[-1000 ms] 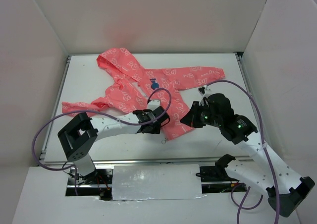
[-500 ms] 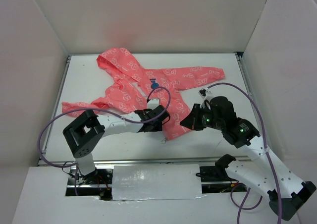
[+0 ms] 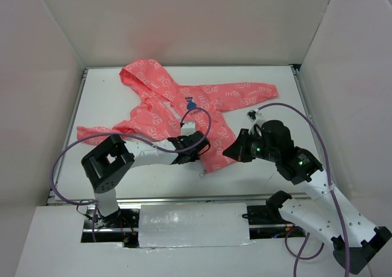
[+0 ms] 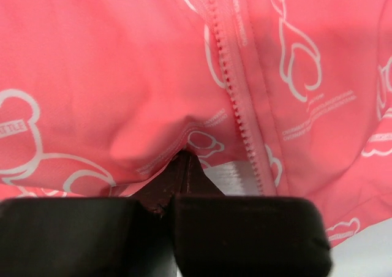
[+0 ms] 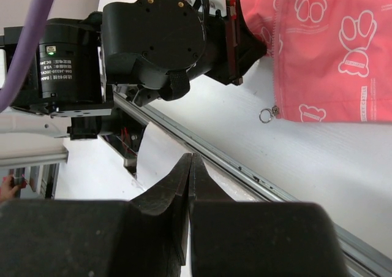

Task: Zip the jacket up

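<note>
My left gripper should open, take hold again of the hem (image 4: 209, 157) and lift it toward my right gripper, as it pinches a bunched fold short of the zipper teeth.
The coral-pink jacket (image 3: 160, 99) lies spread on the white table with its hood at the back left and one sleeve reaching right. My left gripper (image 3: 199, 149) is shut on the jacket (image 4: 122, 75) at its bottom hem, where the fabric bunches over the fingertips (image 4: 184, 160). The zipper teeth (image 4: 236, 105) run just right of the pinch. A small metal zipper ring (image 5: 266, 114) hangs off the hem onto the table. My right gripper (image 3: 228, 149) hovers by the hem's right corner. It is shut with nothing in it (image 5: 191, 160), and it looks across at the left gripper (image 5: 257, 47).
White walls enclose the table (image 3: 269, 173) on three sides. A metal rail (image 5: 245, 166) runs along the near edge. The left arm's purple cable (image 3: 202, 121) loops over the jacket's lower half.
My left gripper has gone from open to shut on the jacket's hem. The left arm's elbow has shifted slightly right, and the right arm has drifted a little toward the near edge.
</note>
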